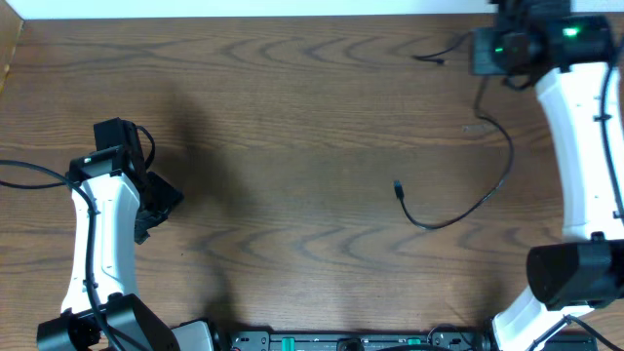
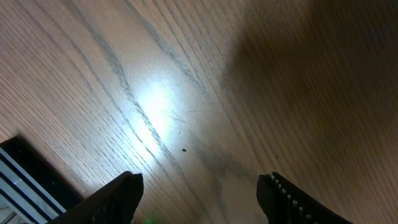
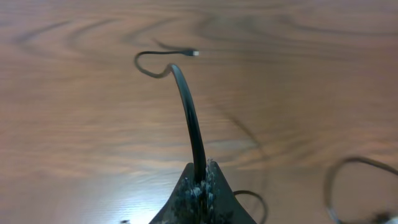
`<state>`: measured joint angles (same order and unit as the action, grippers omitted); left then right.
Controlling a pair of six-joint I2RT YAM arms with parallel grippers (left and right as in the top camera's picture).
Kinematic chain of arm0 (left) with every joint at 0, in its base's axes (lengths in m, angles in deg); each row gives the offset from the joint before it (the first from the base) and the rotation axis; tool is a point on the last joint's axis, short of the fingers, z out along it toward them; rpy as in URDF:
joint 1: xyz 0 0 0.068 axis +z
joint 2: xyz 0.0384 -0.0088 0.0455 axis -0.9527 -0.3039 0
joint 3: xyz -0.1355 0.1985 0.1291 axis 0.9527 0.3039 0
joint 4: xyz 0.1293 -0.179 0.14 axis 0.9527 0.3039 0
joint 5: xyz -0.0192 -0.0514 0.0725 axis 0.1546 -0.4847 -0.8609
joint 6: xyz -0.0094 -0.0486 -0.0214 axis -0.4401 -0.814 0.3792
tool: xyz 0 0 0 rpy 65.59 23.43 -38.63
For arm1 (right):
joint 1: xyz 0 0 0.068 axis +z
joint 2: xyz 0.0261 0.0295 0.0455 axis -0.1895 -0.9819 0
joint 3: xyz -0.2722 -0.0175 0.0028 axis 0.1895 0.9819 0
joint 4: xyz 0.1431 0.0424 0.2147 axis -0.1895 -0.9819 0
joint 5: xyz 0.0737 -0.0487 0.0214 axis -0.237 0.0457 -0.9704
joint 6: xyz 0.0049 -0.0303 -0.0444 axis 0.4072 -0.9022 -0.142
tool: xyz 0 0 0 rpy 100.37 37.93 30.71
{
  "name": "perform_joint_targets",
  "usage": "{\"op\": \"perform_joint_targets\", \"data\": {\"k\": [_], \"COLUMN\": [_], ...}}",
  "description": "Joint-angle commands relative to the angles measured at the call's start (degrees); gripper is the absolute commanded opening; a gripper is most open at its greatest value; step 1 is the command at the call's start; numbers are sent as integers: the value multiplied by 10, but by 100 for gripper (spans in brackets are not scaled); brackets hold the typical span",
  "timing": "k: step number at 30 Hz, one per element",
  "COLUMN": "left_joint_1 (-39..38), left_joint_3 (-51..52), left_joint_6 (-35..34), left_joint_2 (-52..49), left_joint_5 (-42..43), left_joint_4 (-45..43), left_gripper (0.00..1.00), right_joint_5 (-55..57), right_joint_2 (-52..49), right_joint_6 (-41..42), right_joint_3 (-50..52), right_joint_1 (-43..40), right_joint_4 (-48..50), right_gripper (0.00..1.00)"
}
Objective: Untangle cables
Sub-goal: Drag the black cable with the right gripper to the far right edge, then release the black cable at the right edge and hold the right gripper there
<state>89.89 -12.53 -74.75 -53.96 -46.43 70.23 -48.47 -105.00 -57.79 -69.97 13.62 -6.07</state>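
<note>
My right gripper is going to let go of the black cable on the wood [image 1: 589,154] under the white link of its arm.
A thin black cable [image 1: 502,175] lies in a long curve on the wooden table, right of centre, and ends in a small plug [image 1: 398,187]. My right gripper [image 1: 480,51] is at the far right corner, shut on a black cable. In the right wrist view this cable [image 3: 189,121] rises out of the shut jaws [image 3: 200,180], curls left and ends in a small plug [image 3: 194,53]. In the overhead view its short free end [image 1: 429,58] points left. My left gripper [image 1: 159,207] hovers open over bare wood at the left, far from the cables, with nothing between its fingers [image 2: 121,194].
More loops of thin cable [image 3: 351,177] lie on the wood at the lower right of the right wrist view. A dark striped rail [image 2: 28,177] shows at the lower left of the left wrist view. The arm bases [image 1: 570,273] stand along the near edge.
</note>
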Motion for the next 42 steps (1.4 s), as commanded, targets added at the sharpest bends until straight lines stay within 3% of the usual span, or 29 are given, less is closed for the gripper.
{"op": "perform_joint_targets", "data": {"k": [1,12,19,26,37,42], "left_joint_1": [2,2,2,2,2,2], "left_joint_3": [-2,-2,-2,-2,-2,-2], "left_joint_6": [-1,-1,-1,-1,-1,-1], "left_joint_2": [5,5,5,5,5,5], "left_joint_5": [-3,-3,-3,-3,-3,-3], "left_joint_4": [2,1,1,2,2,2], "left_gripper": [64,64,64,64,64,65], "right_joint_5": [45,10,-77,-76,-78,-176], "right_joint_2": [3,3,3,3,2,-9], "right_joint_6": [-5,32,47,46,7,-69], "right_joint_3": [-4,-57,-187,-297,-294,-289], "right_joint_1": [-75,-275,-360,-374,-372,-372], "right_joint_4": [3,2,-7,14,17,-2], "right_gripper": [1,1,1,1,1,1]}}
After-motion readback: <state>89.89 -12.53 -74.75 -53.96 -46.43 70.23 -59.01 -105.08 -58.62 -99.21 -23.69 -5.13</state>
